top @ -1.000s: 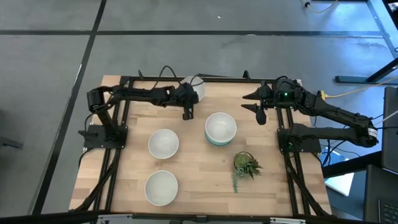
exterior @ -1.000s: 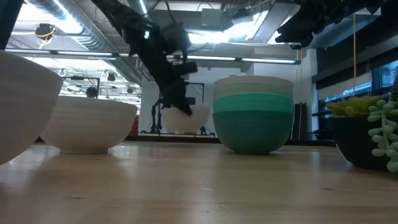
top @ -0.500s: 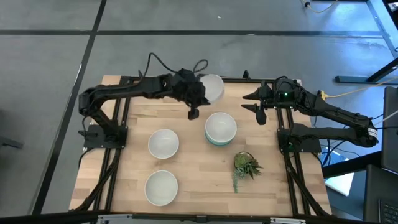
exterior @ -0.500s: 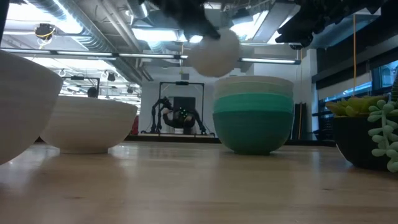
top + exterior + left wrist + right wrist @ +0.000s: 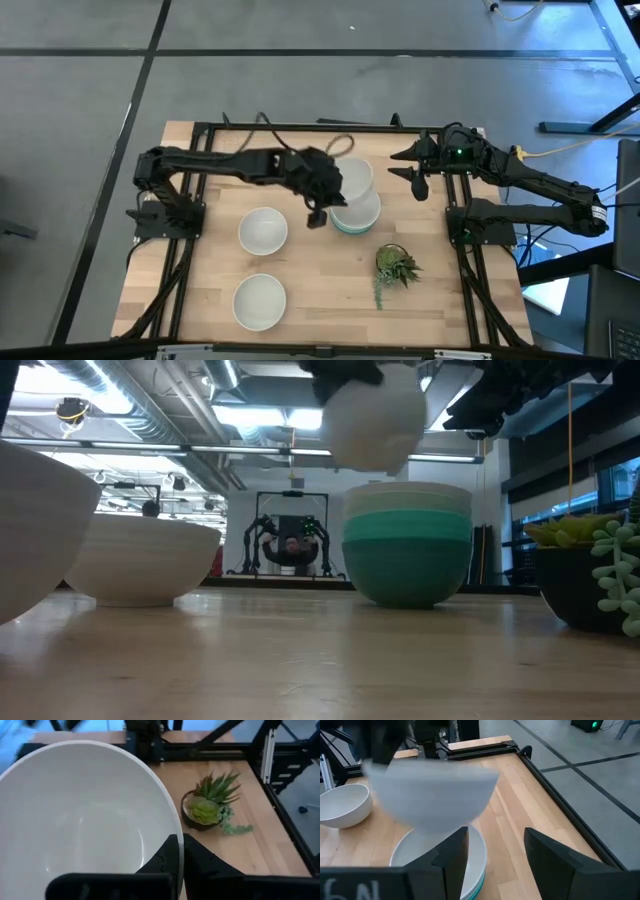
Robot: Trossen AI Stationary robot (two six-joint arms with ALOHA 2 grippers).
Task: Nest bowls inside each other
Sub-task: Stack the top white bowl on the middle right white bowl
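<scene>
Next, my left gripper lets go of the white bowl inside the top bowl of the stack [image 5: 358,209] near the spiky green plant.
My left gripper [image 5: 325,195] hangs over the table's middle, shut on a white bowl [image 5: 353,180]. In the low view this bowl [image 5: 372,420] floats just above the stack of nested bowls [image 5: 407,545], white on top, then mint and teal. From above, the stack [image 5: 358,218] shows partly under the held bowl. Two more white bowls [image 5: 263,230] [image 5: 259,300] rest on their bases toward the table's left. My right gripper [image 5: 418,183] waits open near the far right, its fingers [image 5: 451,854] seen facing the stack. My left gripper holds the white bowl by its rim [image 5: 180,837], one finger [image 5: 162,857] inside the bowl and one [image 5: 202,862] outside, the wall pinched between them. The fingers come from the table's left. The bowl is lifted clear above the stack, mouth up.
A small spiky green plant in a dark pot [image 5: 397,265] stands near the table's right side, close to the stack. A black frame [image 5: 300,127] runs along the table's far edge. Bare wood lies at the near middle.
My left gripper has lifted the white bowl off the table at the far edge and carried it up, toward the near edge and right. The bowl now hangs over the stack of nested bowls.
</scene>
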